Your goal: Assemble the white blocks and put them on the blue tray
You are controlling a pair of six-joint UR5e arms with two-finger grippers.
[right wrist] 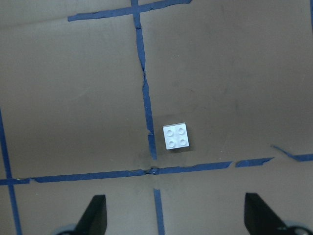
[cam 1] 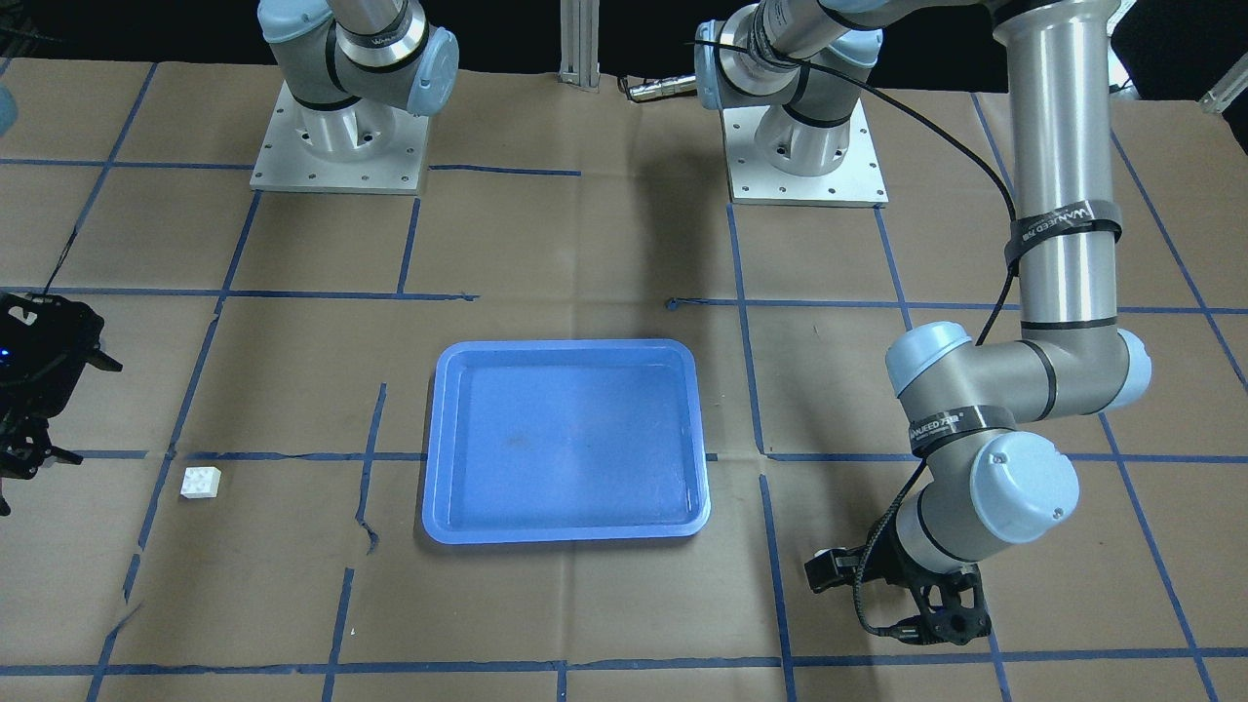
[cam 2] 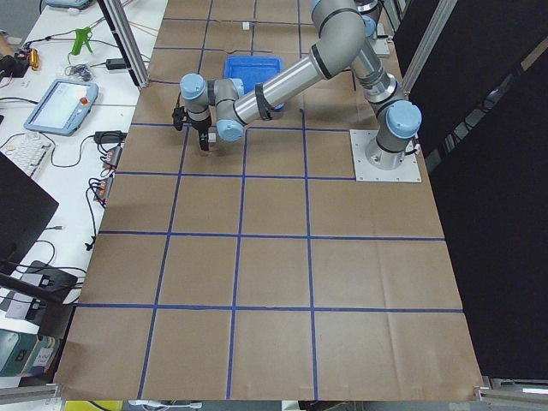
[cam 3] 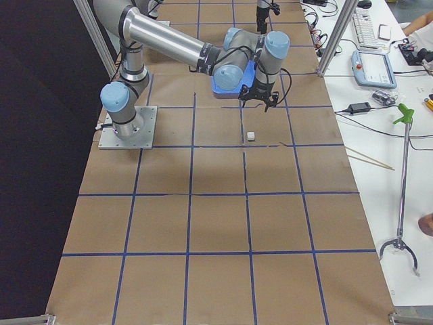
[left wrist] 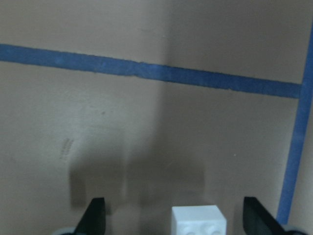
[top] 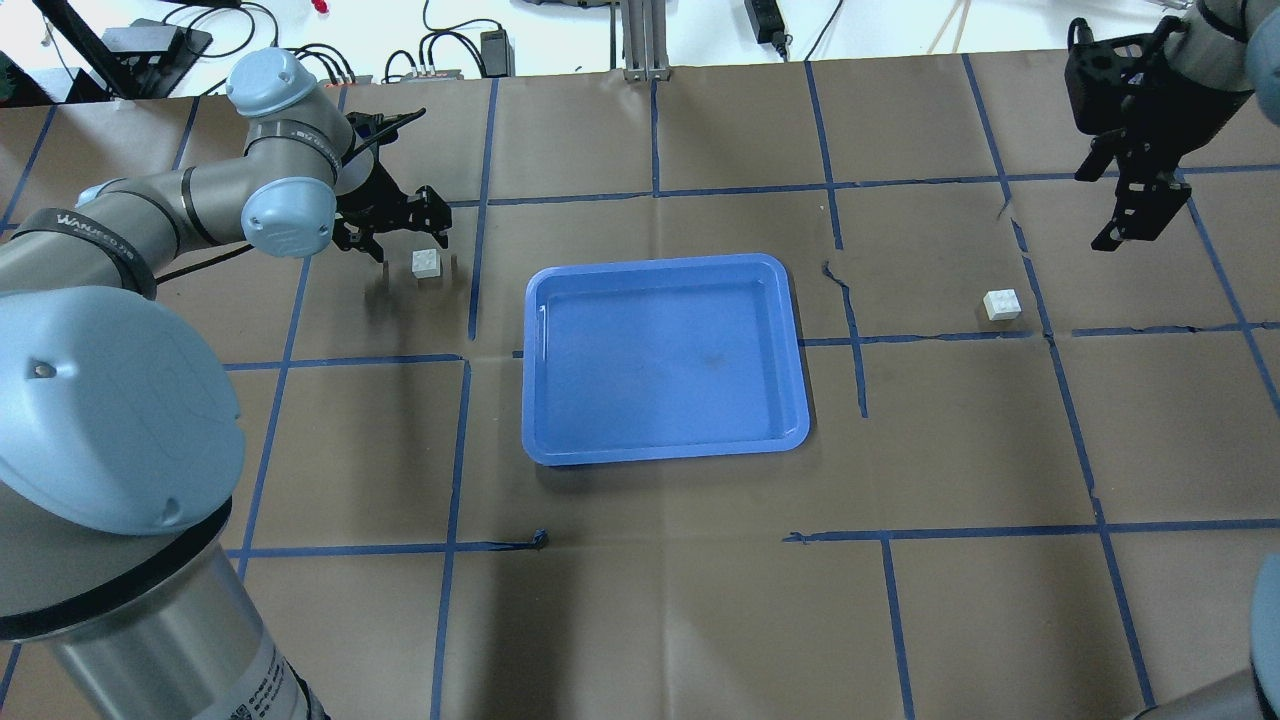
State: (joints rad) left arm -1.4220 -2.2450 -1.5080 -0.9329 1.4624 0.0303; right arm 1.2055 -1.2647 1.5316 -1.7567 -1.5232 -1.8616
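I will next close my right gripper on the opposite sides (cam 1: pixel 200 484) (right wrist: pixel 176 136) of the white block with its studs up, the one lying clear of my left gripper.
One white block (top: pixel 427 263) lies on the table to the left of the blue tray (top: pixel 660 262). My left gripper (top: pixel 400 235) is open and low over this block; in the left wrist view the block (left wrist: pixel 199 221) sits between the two fingertips (left wrist: pixel 96 215), slightly right of centre. The other white block (top: pixel 1002 304) lies right of the tray. My right gripper (top: pixel 1125 215) is open and empty, high above and behind that block, which shows studs-up in the right wrist view (right wrist: pixel 177 136). In the front view the left arm hides the left block.
Brown paper with blue tape lines covers the table. The tray (cam 1: pixel 565 347) holds nothing. The two arm bases (cam 1: pixel 336 146) stand at the robot's edge. Cables and devices lie beyond the far edge (top: pixel 450 50).
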